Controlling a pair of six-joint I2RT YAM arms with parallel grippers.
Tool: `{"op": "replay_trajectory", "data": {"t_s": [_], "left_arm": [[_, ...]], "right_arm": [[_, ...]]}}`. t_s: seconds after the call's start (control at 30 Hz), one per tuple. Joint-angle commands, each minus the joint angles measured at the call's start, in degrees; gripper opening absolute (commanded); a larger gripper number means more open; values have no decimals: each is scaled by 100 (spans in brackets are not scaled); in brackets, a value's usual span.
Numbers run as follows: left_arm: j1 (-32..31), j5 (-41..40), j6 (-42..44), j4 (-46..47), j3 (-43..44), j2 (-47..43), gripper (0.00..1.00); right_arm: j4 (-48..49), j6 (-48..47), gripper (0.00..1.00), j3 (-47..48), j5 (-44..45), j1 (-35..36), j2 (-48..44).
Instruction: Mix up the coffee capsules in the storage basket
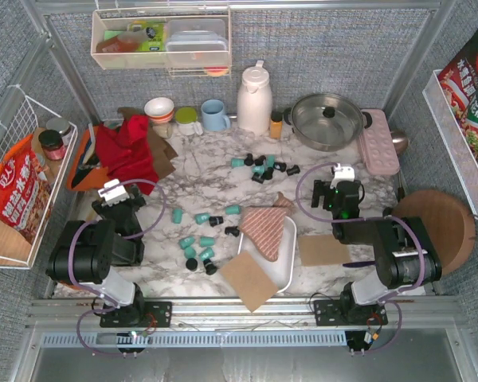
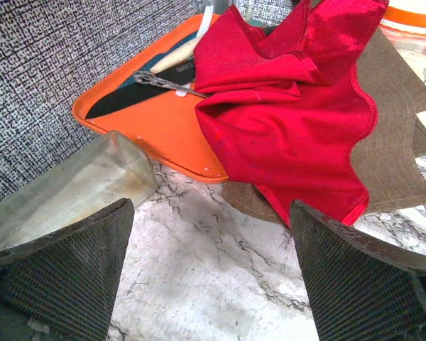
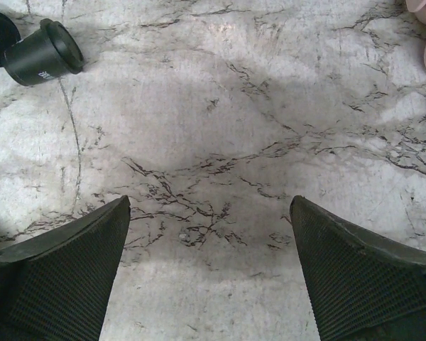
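Note:
My right gripper needs to grab the far end of the striped cloth point(image 1: 280, 208), because the cloth covers the white storage basket.
Teal and black coffee capsules lie loose on the marble in two clusters: one mid-table point(image 1: 263, 165), one nearer the left arm point(image 1: 201, 237). The white tray point(image 1: 286, 256) sits front centre, partly covered by a striped cloth point(image 1: 264, 226) and a brown square point(image 1: 247, 279); I see no capsule in it. My left gripper point(image 1: 111, 190) point(image 2: 209, 207) is open above bare marble, near an orange tray. My right gripper point(image 1: 342, 174) point(image 3: 209, 201) is open over bare marble, right of the far cluster. Two black capsules lie ahead and to the left of it.
An orange tray point(image 2: 145, 121) holds a knife point(image 2: 138, 91) under a red cloth point(image 2: 291, 121) on a brown mat point(image 2: 397, 149). At the back stand a thermos point(image 1: 253, 99), blue mug point(image 1: 215, 115) and pot point(image 1: 327, 119). A pink tray point(image 1: 378, 142), round board point(image 1: 435, 231) and brown card point(image 1: 323, 249) lie right.

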Motion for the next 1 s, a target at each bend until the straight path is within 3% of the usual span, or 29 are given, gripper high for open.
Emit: {"op": "replay_trajectory", "data": {"t_s": [0.0,0.57,0.8,0.83,0.9,0.97], "left_arm": [[10,37,-56,68,24,1,99],[-46,-72,1,395,-169,-89,99],[-160,-38,169,1091,-546,-189,99],[-314,-442,293,1044,-535,-391,99],[-685,-1164,578,370,-359,-1078,99],[-894,-1235,458,-869,30,-1864,99]], "right_arm": [[10,49,99,2,-97,1,-26],[-92,10,99,13,-76,24,-240],[-3253,654,99,994,902,210,-2159],[-3549,757,99,1112,839,229,-2368],[-4112,908,99,1340,712,304,-2717],[-4708,1103,99,1583,704,443,-2971]]}}
